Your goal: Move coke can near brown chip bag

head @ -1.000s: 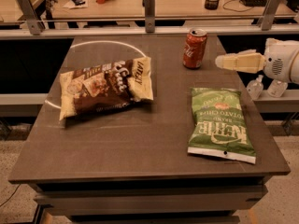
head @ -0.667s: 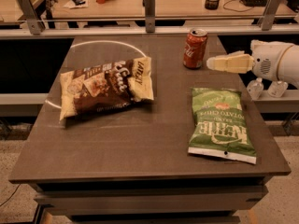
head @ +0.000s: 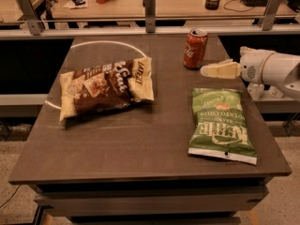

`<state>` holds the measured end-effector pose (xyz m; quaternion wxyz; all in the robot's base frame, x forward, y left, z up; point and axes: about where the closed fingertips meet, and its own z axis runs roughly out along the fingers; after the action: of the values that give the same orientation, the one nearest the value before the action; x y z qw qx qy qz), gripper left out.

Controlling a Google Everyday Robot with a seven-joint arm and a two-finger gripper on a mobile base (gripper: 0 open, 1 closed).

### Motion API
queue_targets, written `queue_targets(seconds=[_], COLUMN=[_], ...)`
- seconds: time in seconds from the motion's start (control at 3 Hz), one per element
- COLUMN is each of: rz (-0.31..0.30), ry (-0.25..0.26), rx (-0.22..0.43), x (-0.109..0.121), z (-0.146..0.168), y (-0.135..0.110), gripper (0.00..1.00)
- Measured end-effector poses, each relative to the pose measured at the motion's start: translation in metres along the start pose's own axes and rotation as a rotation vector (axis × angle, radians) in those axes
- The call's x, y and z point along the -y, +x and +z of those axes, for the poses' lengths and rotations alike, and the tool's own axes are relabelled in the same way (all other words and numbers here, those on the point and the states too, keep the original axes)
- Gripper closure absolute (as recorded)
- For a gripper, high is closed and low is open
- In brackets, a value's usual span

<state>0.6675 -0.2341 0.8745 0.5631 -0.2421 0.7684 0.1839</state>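
Observation:
I move my gripper to the coke can next and close it around the can's middle (head: 195, 51), below its silver top.
The coke can (head: 195, 48) is red with white script and a silver top, and it stands upright at the back right of the dark table (head: 140, 144). The brown chip bag (head: 107, 87) lies flat on the left half of the table, dark brown with cream-yellow ends. My gripper (head: 205, 71) reaches in from the right on a white arm, with cream fingers pointing left. Its tip is just right of the can and slightly nearer the front, close to the can's base and apart from it. It holds nothing.
A green kettle chip bag (head: 221, 123) lies flat on the right front of the table, below the gripper. A metal rail with posts (head: 150, 13) runs behind the table. Beyond it, a wooden counter holds cups and small items.
My gripper has moved left across the table's right edge and a little toward the front, from a small gap right of the can to close beside it. The can and both bags have not moved.

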Motion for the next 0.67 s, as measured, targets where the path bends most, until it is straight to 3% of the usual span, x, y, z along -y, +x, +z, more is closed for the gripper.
queue_targets(seconds=[0.33,0.67], rz=[-0.029,-0.052], ry=[-0.01,-0.037], rx=[0.009,0.049], x=[0.01,0.017], z=[0.017,0.035], y=[0.006,-0.004], gripper=[0.0,0.0])
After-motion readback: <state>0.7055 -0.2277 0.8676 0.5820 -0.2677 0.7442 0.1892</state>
